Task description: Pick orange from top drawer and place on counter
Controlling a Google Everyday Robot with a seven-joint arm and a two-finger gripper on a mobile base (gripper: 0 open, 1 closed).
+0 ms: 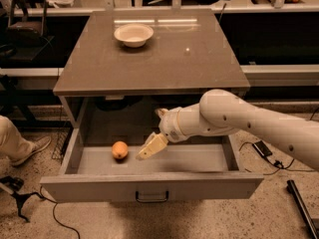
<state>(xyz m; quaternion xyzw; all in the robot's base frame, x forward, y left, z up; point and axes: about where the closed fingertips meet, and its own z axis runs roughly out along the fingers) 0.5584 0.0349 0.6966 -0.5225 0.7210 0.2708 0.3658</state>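
Next, my gripper should go to the orange in the open top drawer and close around the orange's middle (119,150).
The orange (119,150) lies on the floor of the open top drawer (149,185), left of centre. The drawer is pulled out under the counter (149,59); its handle (152,198) is at the front centre. My gripper (150,148) hangs inside the drawer, just right of the orange and a short gap from it, not touching it. The white arm reaches in from the right.
A white bowl (133,34) stands on the counter near its back left. A person's leg and shoe (20,143) are on the floor at the left. Cables and a dark stand (20,198) lie by the drawer's left corner; more cables (261,148) lie at the right.
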